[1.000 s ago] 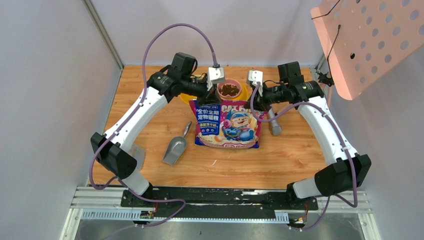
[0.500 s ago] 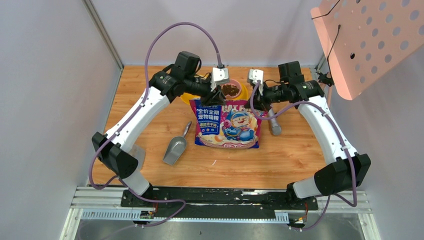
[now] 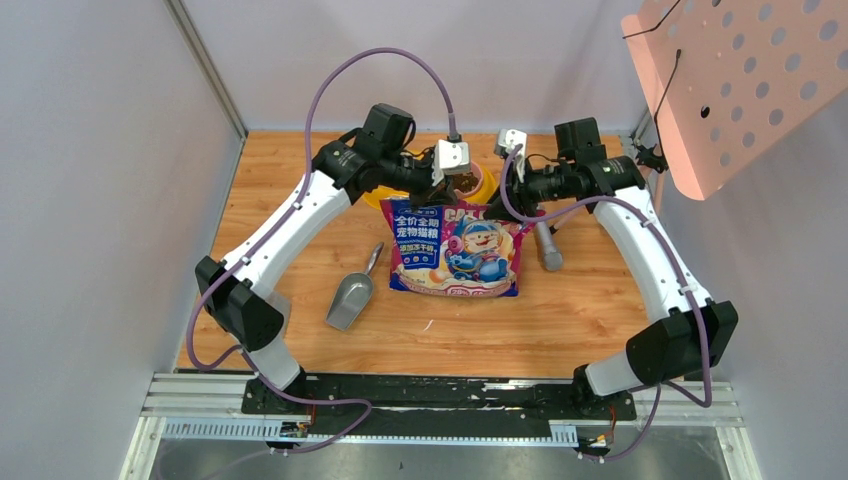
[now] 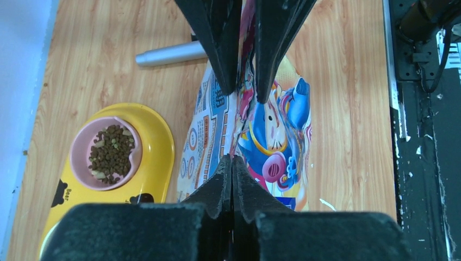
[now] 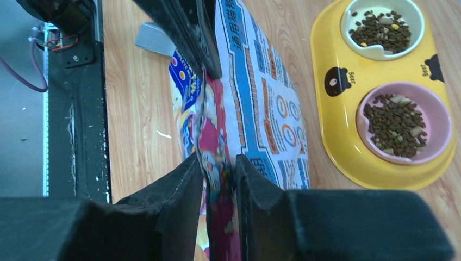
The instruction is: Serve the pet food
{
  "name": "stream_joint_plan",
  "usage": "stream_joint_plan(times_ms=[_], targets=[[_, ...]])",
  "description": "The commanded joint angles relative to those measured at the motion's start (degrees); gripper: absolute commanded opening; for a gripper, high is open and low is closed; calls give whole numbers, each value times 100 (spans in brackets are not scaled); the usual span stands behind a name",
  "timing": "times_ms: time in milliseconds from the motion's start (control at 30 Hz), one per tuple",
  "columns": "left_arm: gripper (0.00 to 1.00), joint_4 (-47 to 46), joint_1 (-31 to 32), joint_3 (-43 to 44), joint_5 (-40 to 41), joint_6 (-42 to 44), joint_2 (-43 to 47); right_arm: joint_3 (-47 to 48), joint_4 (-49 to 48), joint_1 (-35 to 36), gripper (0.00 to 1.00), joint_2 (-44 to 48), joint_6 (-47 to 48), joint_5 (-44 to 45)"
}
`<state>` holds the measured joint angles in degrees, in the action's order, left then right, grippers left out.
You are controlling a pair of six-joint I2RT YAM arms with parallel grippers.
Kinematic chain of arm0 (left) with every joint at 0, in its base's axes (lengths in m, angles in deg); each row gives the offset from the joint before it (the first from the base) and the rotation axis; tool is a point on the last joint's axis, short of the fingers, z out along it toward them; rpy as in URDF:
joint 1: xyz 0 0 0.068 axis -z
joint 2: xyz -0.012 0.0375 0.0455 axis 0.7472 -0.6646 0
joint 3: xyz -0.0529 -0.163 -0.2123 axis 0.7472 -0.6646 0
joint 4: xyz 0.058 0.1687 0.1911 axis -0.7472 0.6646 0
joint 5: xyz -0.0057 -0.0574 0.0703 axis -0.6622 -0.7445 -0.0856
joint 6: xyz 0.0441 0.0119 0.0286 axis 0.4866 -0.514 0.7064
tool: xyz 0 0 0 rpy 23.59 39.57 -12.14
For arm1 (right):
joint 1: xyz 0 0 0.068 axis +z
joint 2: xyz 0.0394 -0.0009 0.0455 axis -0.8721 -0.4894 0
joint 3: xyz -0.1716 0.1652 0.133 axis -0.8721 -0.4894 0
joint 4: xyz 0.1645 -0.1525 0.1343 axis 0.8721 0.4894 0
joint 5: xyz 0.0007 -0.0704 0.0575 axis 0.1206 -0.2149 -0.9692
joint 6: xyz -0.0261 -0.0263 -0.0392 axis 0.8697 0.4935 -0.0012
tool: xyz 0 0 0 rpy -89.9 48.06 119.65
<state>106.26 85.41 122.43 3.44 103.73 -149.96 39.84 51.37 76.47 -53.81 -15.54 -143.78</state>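
Note:
Next, I open my left gripper and take the top edge nearer the bag's corner [image 3: 387,204] by the scoop, because my grippers sit close together on the bag's crinkled top edge.
The pet food [image 5: 397,122] fills a pink bowl and a cream bowl [image 5: 380,27] in a yellow feeder [image 5: 331,109]; the pink bowl's share [image 4: 111,155] also shows in the left wrist view. The printed bag [image 3: 455,250] stands in front of the feeder [image 3: 487,185]. My left gripper [image 4: 232,159] is shut at the bag's top ridge, with the thin film pinched between its fingers. My right gripper [image 5: 218,159] is open, with the bag's top ridge [image 5: 215,136] loose between its fingers. Both grippers, left [image 3: 440,190] and right [image 3: 508,195], meet over the bag top.
A grey metal scoop [image 3: 350,297] lies on the wood to the left of the bag. A grey cylinder [image 3: 548,250] lies to its right, under the right arm. Grey walls close in both sides, and a pink perforated panel [image 3: 740,80] hangs at the top right.
My left arm has slid right along the bag's top toward the right gripper. The right gripper's fingers have parted around the bag's ridge. The bag has stayed put.

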Motion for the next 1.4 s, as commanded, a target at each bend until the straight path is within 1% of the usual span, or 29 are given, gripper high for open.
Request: stream_joint_plan(times_ms=[0, 33, 100, 133, 167, 200, 233, 267, 333, 367, 433, 500, 533, 567, 600, 633, 667, 733, 833, 867, 933, 967, 1000, 1033, 1133, 1233, 1300, 1333, 1367], targets=[[0, -136, 112, 155, -46, -118, -123, 484, -225, 187, 26, -303, -397, -339], [0, -125, 115, 174, -40, -113, -127, 567, -233, 189, 22, -366, -427, -344], [0, -96, 125, 189, -38, -93, -118, 708, -234, 188, 6, -469, -453, -308], [6, -66, 126, 196, -26, -75, -110, 735, -233, 189, 2, -496, -450, -288], [12, -42, 126, 199, -17, -60, -89, 741, -241, 185, 0, -499, -432, -267], [26, 15, 122, 196, 47, -27, -42, 740, -242, 189, 0, -474, -409, -251], [31, 47, 120, 186, 86, 17, -11, 721, -251, 190, 0, -450, -402, -238], [38, 143, 122, 143, 191, 109, 76, 709, -258, 190, 0, -422, -395, -230], [43, 217, 106, 3, 404, 261, 240, 667, -255, 189, 0, -358, -378, -199], [43, 256, 98, -56, 462, 305, 302, 635, -257, 189, 0, -328, -369, -195], [43, 314, 26, -270, 573, 372, 458, 595, -260, 189, 0, -288, -358, -173], [39, 370, -60, -437, 611, 354, 576, 558, -255, 189, 0, -260, -349, -147], [32, 395, -118, -505, 600, 327, 629, 544, -262, 190, 0, -247, -342, -141], [27, 426, -141, -530, 568, 312, 655, 536, -261, 190, 0, -244, -340, -140], [17, 428, -193, -577, 497, 270, 695, 522, -267, 190, 0, -231, -340, -134], [13, 392, -205, -596, 477, 249, 718, 528, -262, 193, 0, -239, -344, -143], [6, 363, -211, -635, 441, 204, 751, 522, -264, 187, 0, -246, -348, -147], [0, 295, -214, -645, 380, 124, 762, 526, -254, 187, 0, -252, -349, -152], [0, 257, -211, -580, 310, 20, 723, 568, -252, 198, 1, -281, -353, -163], [0, 256, -214, -557, 278, 9, 706, 576, -245, 198, 5, -280, -357, -157], [0, 231, -214, -535, 238, -30, 691, 572, -216, 216, 21, -276, -318, -124], [0, 225, -212, -530, 212, -35, 685, 552, -188, 229, 27, -258, -261, -69], [0, 226, -214, -525, 203, -36, 681, 527, -179, 245, 31, -234, -231, 11], [0, 230, -216, -521, 197, -36, 680, 500, -173, 243, 33, -204, -226, 93], [0, 201, -209, -519, 189, -48, 667, 403, -133, 244, 34, -113, -127, 228], [0, 188, -215, -490, 159, -72, 643, 369, -72, 240, 29, -22, -66, 361], [0, 210, -224, -471, 145, -49, 641, 408, 52, 215, 28, 30, 4, 609], [0, 224, -229, -473, 135, -29, 643, 401, 116, 160, 29, 68, 62, 715], [0, 226, -227, -475, 111, -15, 646, 372, 190, 83, 33, 112, 143, 795]])
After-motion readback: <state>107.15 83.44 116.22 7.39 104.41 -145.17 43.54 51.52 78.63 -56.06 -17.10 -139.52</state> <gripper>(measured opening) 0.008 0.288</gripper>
